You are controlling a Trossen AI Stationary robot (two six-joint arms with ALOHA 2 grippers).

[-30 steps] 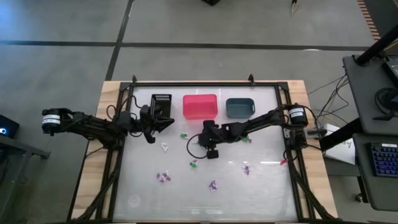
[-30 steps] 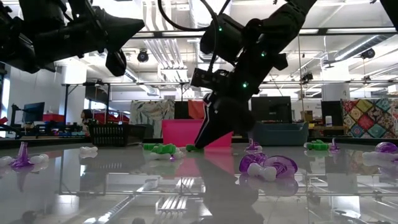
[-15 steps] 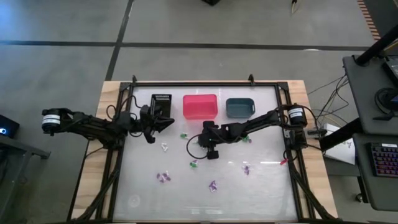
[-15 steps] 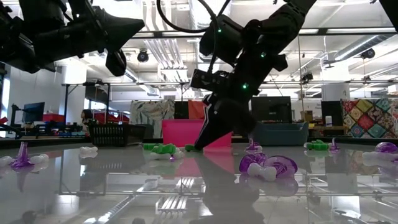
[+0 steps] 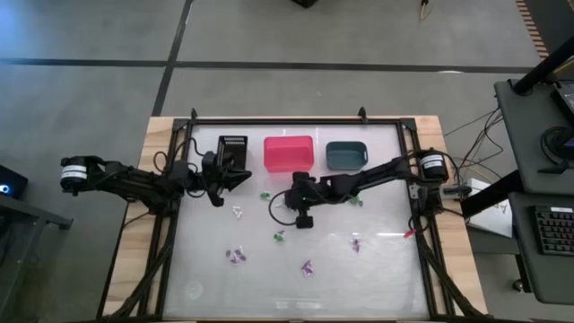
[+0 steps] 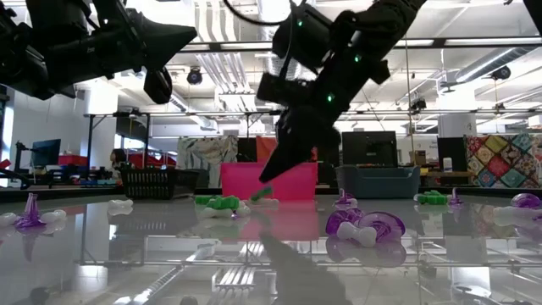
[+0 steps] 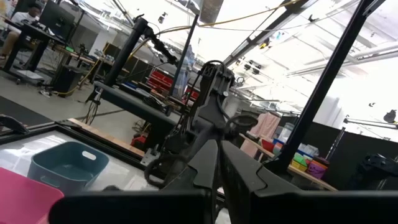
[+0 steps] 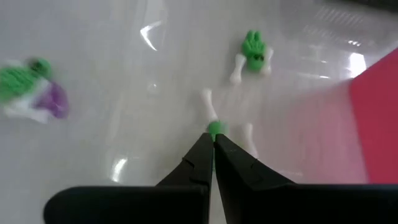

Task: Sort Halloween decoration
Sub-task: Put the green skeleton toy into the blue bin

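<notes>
A white bone lies against the green piece at the fingers of the robot's right gripper, so the robot should open it, reach lower and take the green piece alone [image 8: 216,127] before carrying it off.
My right gripper [image 6: 268,180] hangs over the middle of the table, in front of the pink bin [image 5: 288,153], shut on nothing just above a tiny green and white trinket [image 8: 214,129]. More Halloween decoration lies on the glass: a green piece [image 8: 254,53], a green and purple one [image 8: 31,87], purple ones [image 5: 236,256] [image 5: 307,267] [image 5: 355,242] and a white one [image 5: 238,213]. My left gripper [image 5: 244,177] is shut on nothing, held high beside the black bin [image 5: 233,151]. My right gripper has nothing between its two closed fingertips; the trinket's green end [image 8: 215,127] is just below them [image 6: 271,173]. The fingers slant down from the table's right side. The trinket is below the tips, not held by them [image 6: 264,194].
The black, pink and teal bins [image 5: 345,154] stand in a row along the far edge. A cable loop [image 5: 273,212] hangs under the right arm. The near half of the glass tabletop [image 5: 206,287] holds only a few scattered trinkets.
My right gripper has risen from the tabletop without keeping hold of the green trinket; the trinket lay on the glass before and is now loose below the fingertips.
</notes>
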